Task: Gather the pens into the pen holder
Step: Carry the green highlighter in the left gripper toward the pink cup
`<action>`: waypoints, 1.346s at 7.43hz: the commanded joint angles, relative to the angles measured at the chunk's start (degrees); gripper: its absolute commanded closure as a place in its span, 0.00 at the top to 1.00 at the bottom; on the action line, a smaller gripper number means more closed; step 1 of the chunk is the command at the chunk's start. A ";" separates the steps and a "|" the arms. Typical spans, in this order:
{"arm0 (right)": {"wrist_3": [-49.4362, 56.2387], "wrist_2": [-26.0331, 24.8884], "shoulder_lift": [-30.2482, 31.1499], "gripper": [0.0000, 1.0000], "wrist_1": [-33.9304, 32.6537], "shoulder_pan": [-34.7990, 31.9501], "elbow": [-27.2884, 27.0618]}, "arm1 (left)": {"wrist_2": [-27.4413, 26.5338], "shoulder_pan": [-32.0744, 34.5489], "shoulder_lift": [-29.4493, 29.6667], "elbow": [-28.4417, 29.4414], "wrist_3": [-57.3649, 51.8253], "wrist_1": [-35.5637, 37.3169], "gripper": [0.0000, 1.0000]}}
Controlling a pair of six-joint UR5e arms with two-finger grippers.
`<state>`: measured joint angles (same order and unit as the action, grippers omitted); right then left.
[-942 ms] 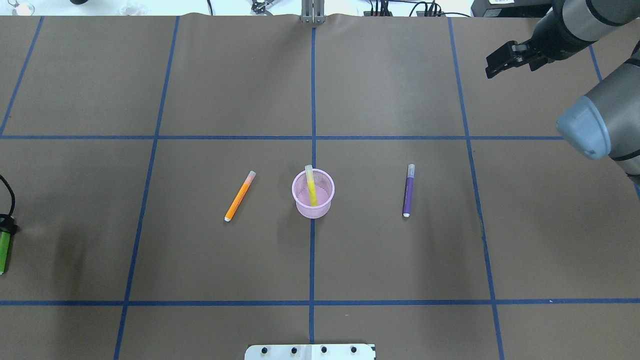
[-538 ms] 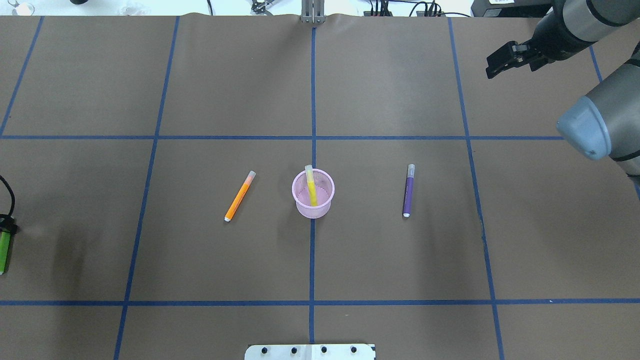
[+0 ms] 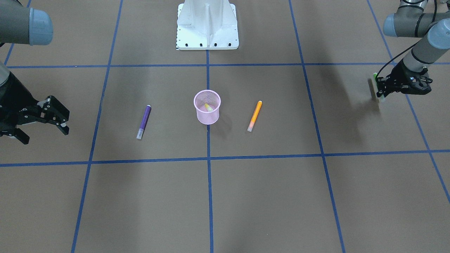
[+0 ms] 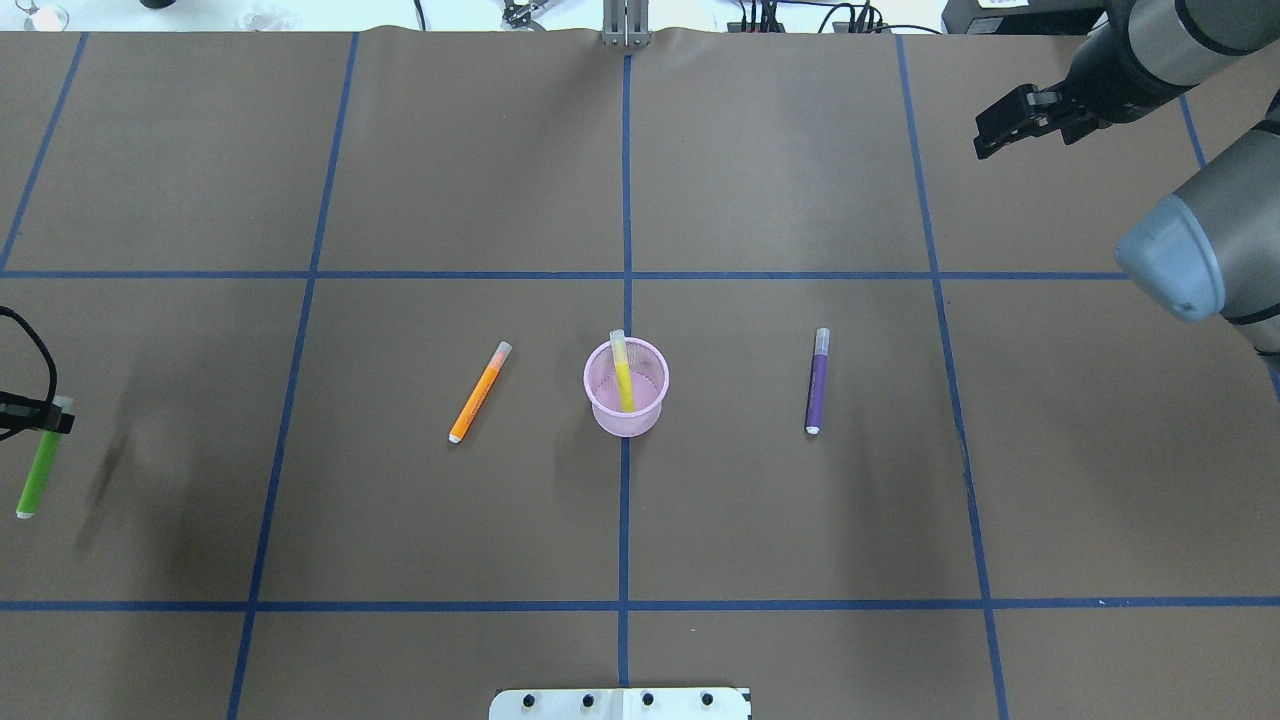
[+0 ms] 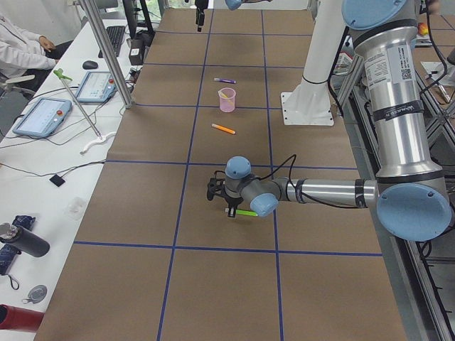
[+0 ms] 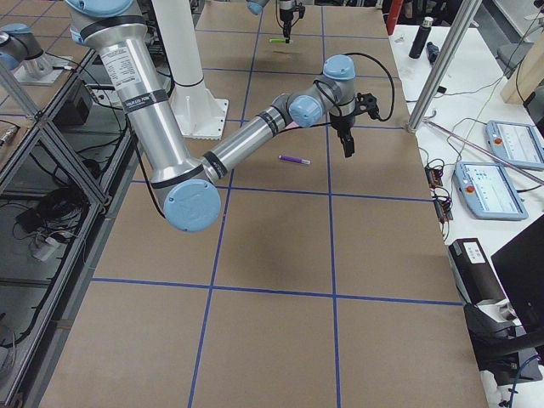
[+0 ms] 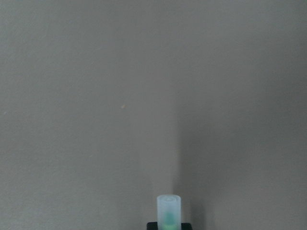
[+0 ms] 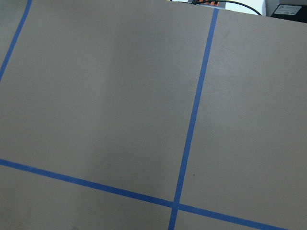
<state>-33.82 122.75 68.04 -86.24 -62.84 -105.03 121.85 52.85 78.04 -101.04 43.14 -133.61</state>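
Observation:
Next, I drop the green pen, now held above the table, with my left gripper inside the pink mesh pen holder (image 3: 208,107), beside the yellow pen.
The pink mesh pen holder (image 4: 630,418) stands upright at the table's middle, with a yellow pen (image 4: 622,375) leaning inside it. An orange pen (image 4: 480,392) lies to its left and a purple pen (image 4: 817,382) to its right, both flat on the table. My left gripper (image 4: 40,415) is at the far left edge, shut on a green pen (image 4: 38,470) that it holds above the table. The pen's pale cap (image 7: 169,211) shows in the left wrist view. My right gripper (image 4: 985,132) is open and empty, high at the far right. The holder (image 3: 207,114) also shows in the front view.
The white robot base plate (image 4: 620,703) sits at the near middle edge. Blue tape lines (image 4: 625,200) divide the brown table cover into squares. In the left side view, a bench along the table holds tablets (image 5: 43,117) and cables.
My left gripper has moved right, further into the overhead view, carrying the green pen. My right gripper has not moved. The pens on the table and the holder have not moved.

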 commanded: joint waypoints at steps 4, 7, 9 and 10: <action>-0.46 -0.84 1.12 1.00 0.29 0.09 0.09 | -0.38 -0.55 24.48 -3.02 0.71 -1.82 0.00; -0.63 -0.84 1.13 1.00 0.29 0.09 0.09 | -21.56 -14.46 30.82 -2.76 3.59 -16.48 0.00; -0.72 -0.84 1.04 1.00 0.37 0.09 0.18 | -37.84 -27.03 39.17 -1.36 3.70 -16.94 0.00; -0.72 -0.84 1.04 1.00 0.37 0.09 0.18 | -41.57 -29.53 40.69 0.13 3.70 -19.12 0.00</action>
<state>-34.51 121.90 69.09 -85.88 -62.75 -104.86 87.17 28.37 115.64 -102.37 46.78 -150.70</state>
